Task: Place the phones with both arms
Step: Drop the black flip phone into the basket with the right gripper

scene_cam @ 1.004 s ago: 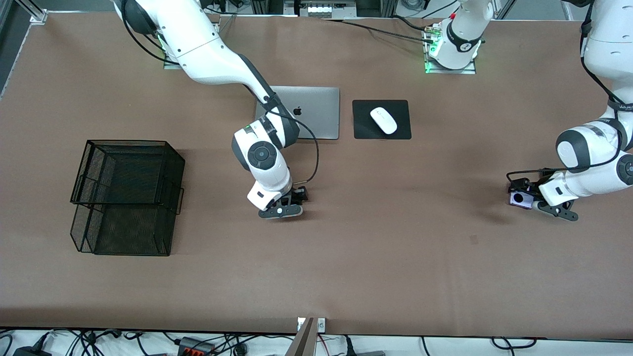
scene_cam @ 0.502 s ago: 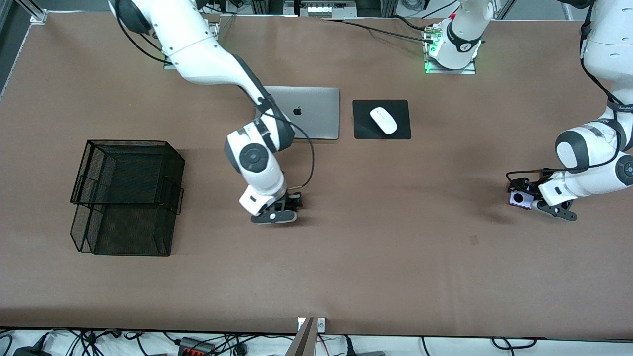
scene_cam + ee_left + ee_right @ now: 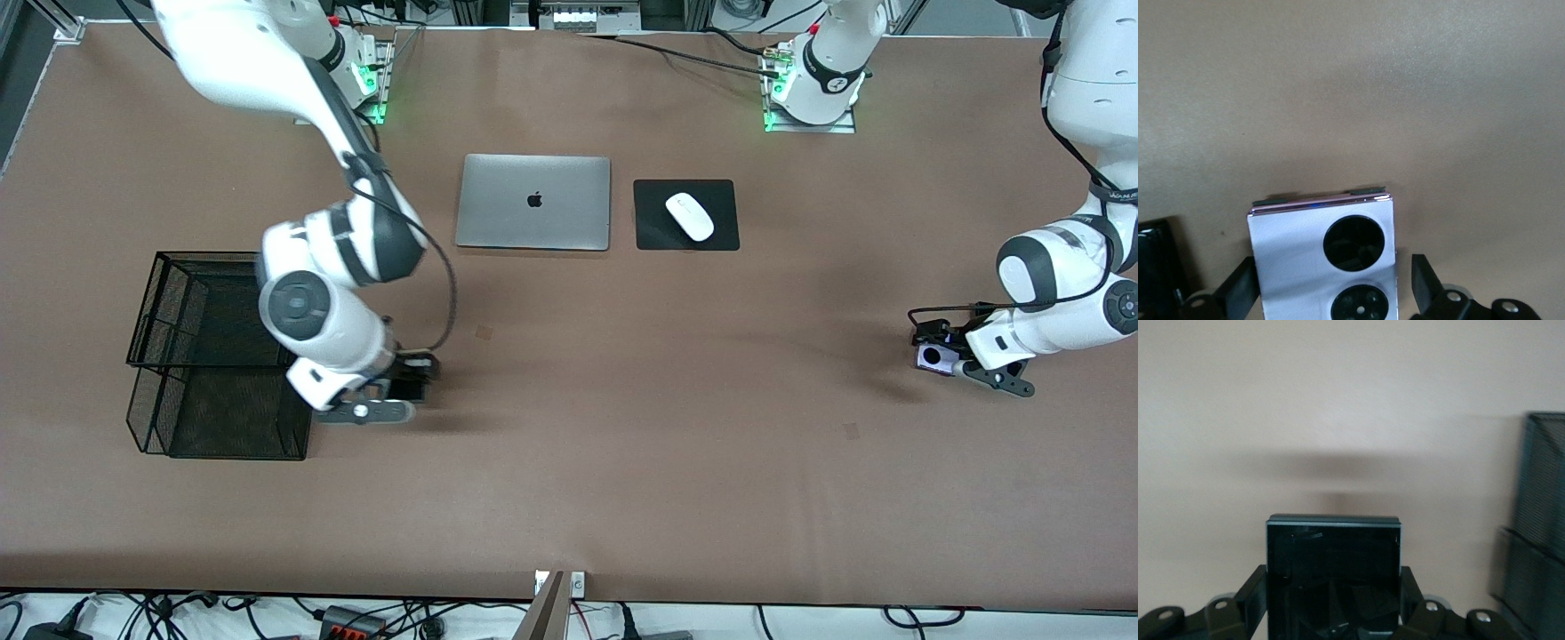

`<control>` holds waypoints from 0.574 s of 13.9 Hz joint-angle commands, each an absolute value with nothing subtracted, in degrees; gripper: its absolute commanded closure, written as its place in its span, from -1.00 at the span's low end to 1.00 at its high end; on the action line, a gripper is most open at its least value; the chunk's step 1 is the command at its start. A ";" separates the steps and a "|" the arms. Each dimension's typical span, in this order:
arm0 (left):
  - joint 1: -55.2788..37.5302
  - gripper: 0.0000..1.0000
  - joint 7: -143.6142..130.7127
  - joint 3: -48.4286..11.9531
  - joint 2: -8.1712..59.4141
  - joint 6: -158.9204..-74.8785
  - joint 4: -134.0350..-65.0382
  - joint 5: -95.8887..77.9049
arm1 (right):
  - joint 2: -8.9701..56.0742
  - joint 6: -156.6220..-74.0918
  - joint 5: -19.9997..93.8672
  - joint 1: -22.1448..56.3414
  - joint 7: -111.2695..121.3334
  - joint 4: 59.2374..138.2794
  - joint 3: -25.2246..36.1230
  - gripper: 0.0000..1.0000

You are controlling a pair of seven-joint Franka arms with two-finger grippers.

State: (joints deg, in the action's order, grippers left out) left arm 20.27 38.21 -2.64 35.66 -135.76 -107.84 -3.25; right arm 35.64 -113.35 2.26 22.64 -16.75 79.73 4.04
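Note:
The robot's right gripper will release the black phone, now held high over the table, inside the black mesh tray, in the compartment nearer the robot bases (image 3: 251, 325).
My right gripper (image 3: 402, 391) is shut on the small squarish black phone (image 3: 412, 388) and holds it high over the table, beside the black mesh tray (image 3: 227, 256). In the right wrist view the black phone (image 3: 1331, 560) sits between the fingers (image 3: 1253, 593), with the tray's wall (image 3: 1541, 520) at the edge. My left gripper (image 3: 944, 361) is open around the lilac phone (image 3: 932, 357) with two black circles, low over the table at the left arm's end. The left wrist view shows the lilac phone (image 3: 1291, 253) between the jaws. The long black slab does not show in the front view.
A closed silver laptop (image 3: 533, 202) and a white mouse (image 3: 689, 215) on a black pad (image 3: 653, 231) lie near the robot bases. A glossy black thing (image 3: 1155, 267) shows at the edge of the left wrist view; I cannot tell what it is.
My right arm has swung from the table's middle toward the mesh tray, carrying the black phone. My left gripper with the lilac phone has barely moved.

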 commanded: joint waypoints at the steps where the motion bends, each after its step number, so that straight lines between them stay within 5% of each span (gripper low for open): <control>1: 19.78 -0.83 39.11 -2.11 35.95 -136.23 -107.40 -2.02 | 28.76 -111.09 1.49 19.96 -13.54 87.68 4.39 0.47; 6: 19.69 -0.03 40.52 -2.11 35.51 -135.88 -107.58 -2.02 | 18.91 -111.53 -0.53 17.67 -4.94 101.05 10.01 0.47; 8: 18.29 0.10 37.90 -2.20 34.63 -133.35 -107.32 -2.81 | 17.32 -111.45 -0.53 14.26 -0.20 103.26 10.11 0.47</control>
